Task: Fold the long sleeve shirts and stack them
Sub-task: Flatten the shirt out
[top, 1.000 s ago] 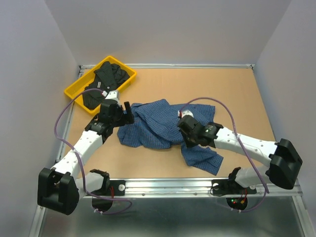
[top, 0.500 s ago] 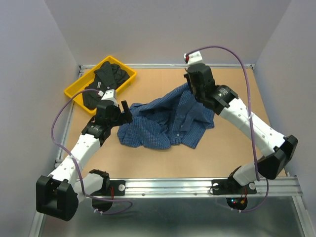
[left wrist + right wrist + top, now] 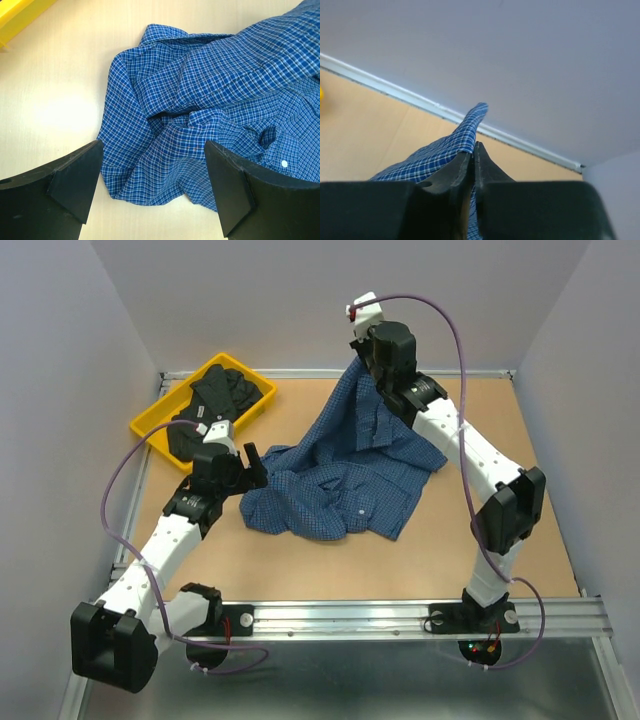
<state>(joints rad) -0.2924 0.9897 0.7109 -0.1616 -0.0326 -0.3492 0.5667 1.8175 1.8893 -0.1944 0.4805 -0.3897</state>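
The robot's left gripper will next close on the folded corner (image 3: 270, 454) (image 3: 139, 48) closest to the yellow tray, on the blue checked shirt.
The blue checked shirt (image 3: 340, 480) lies crumpled mid-table, with one end pulled up toward the back wall. My right gripper (image 3: 357, 362) is raised high at the back and shut on that end; in the right wrist view the cloth (image 3: 465, 132) pokes out between the closed fingertips. My left gripper (image 3: 255, 468) hovers open at the shirt's left edge, and in the left wrist view the shirt (image 3: 200, 110) shows between and beyond its wide fingers (image 3: 75, 185). The black shirt (image 3: 215, 405) lies bunched in the yellow tray (image 3: 143, 424) at the back left.
The yellow tray sits at the table's back left corner. Grey walls stand on three sides, with a metal rail (image 3: 400, 372) along the back edge. Bare wood (image 3: 330, 565) shows in front of the blue shirt.
My right arm swung from the near right of the shirt up to the back wall, lifting one end of the blue shirt and stretching it. The left arm barely moved.
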